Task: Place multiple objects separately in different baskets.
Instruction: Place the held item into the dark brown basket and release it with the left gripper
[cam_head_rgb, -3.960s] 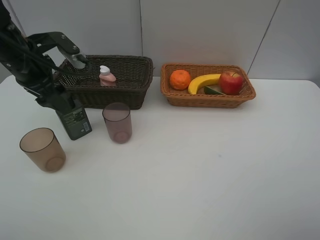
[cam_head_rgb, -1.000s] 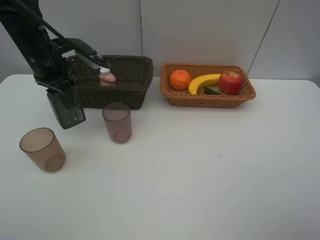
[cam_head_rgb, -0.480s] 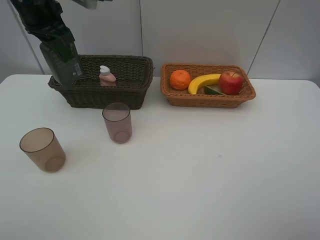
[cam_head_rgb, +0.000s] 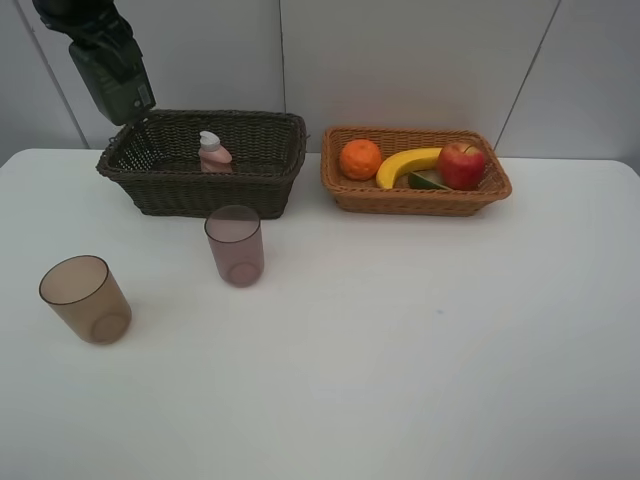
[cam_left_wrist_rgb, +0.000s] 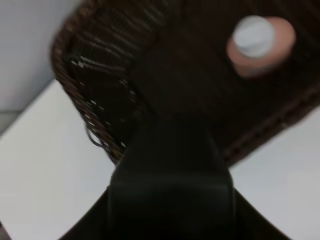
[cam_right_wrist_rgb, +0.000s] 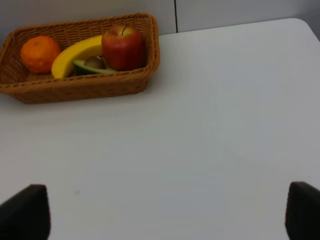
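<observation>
I will use my left gripper to set the dark green pump bottle down inside the dark brown basket (cam_head_rgb: 175, 158) (cam_left_wrist_rgb: 167, 82) next to the small pink bottle.
My left gripper (cam_head_rgb: 80, 22) is shut on the dark green pump bottle (cam_head_rgb: 111, 70), holding it tilted in the air above the left end of the dark brown basket (cam_head_rgb: 250, 185). In the left wrist view the bottle (cam_left_wrist_rgb: 170, 190) fills the foreground over that basket (cam_left_wrist_rgb: 95, 120). The small pink bottle (cam_head_rgb: 212, 152) stands inside the basket. Two brownish cups (cam_head_rgb: 85, 298) (cam_head_rgb: 235, 245) stand on the table in front. The light basket (cam_right_wrist_rgb: 75, 87) holds the orange (cam_right_wrist_rgb: 39, 52), banana (cam_right_wrist_rgb: 75, 54), apple (cam_right_wrist_rgb: 124, 47) and avocado (cam_right_wrist_rgb: 92, 67). My right gripper (cam_right_wrist_rgb: 162, 212) is open over bare table.
The white table (cam_head_rgb: 420, 340) stretches right and forward of the baskets. A grey panelled wall (cam_head_rgb: 420, 60) rises right behind both baskets. The table's far right corner (cam_right_wrist_rgb: 300, 25) shows in the right wrist view.
The left arm has lifted the green bottle from beside the dark basket up and back, to above the basket's left end. Everything else stayed put.
</observation>
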